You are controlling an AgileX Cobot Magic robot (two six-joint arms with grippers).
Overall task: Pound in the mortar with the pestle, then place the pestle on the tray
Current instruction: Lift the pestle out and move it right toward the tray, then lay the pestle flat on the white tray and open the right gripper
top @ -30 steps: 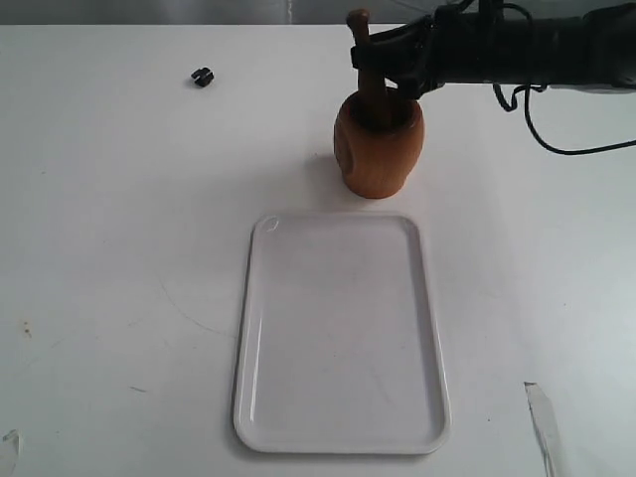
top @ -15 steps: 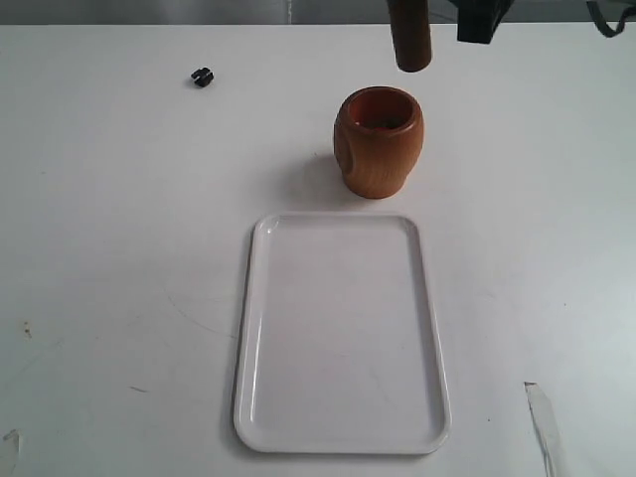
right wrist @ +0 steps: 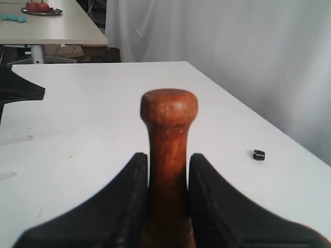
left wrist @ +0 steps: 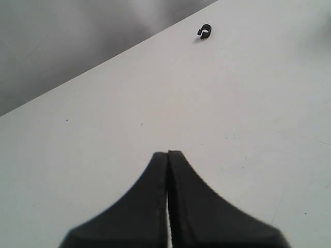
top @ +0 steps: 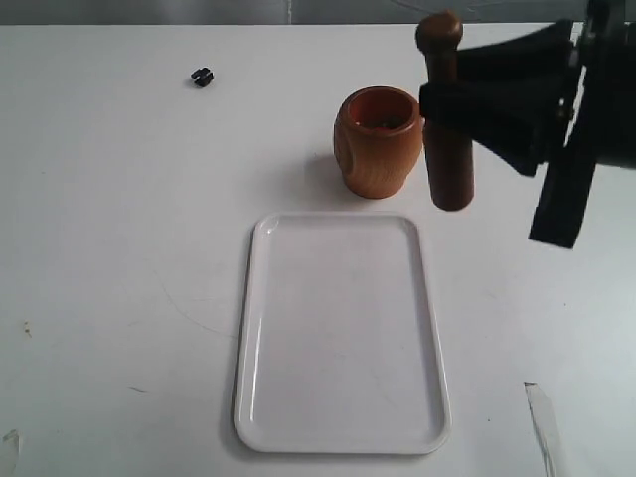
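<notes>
Next, my right gripper sets the dark reddish-brown pestle down near the middle of the white tray (top: 370, 310). The pestle now hangs upright beside the mortar.
The orange-brown mortar (top: 379, 142) stands upright on the white table just beyond the white tray (top: 341, 333). My right gripper (top: 444, 104) is shut on the dark reddish-brown pestle (top: 445, 119), which hangs upright in the air right of the mortar, thick end down, knob up. In the right wrist view the pestle (right wrist: 168, 150) rises between the two black fingers (right wrist: 134, 178) of my right gripper (right wrist: 168, 160). My left gripper (left wrist: 168, 154) is shut with nothing in it, over bare table; it does not show in the exterior view.
A small black clip (top: 202, 77) lies on the table at the far left, also seen as the clip (left wrist: 205, 32) from the left wrist and the clip (right wrist: 259, 154) from the right wrist. A strip of clear tape (top: 543, 417) sits at the near right.
The pestle was in the mortar, then lifted high above it, and now hangs to the right of the mortar. The right arm has come nearer and higher.
</notes>
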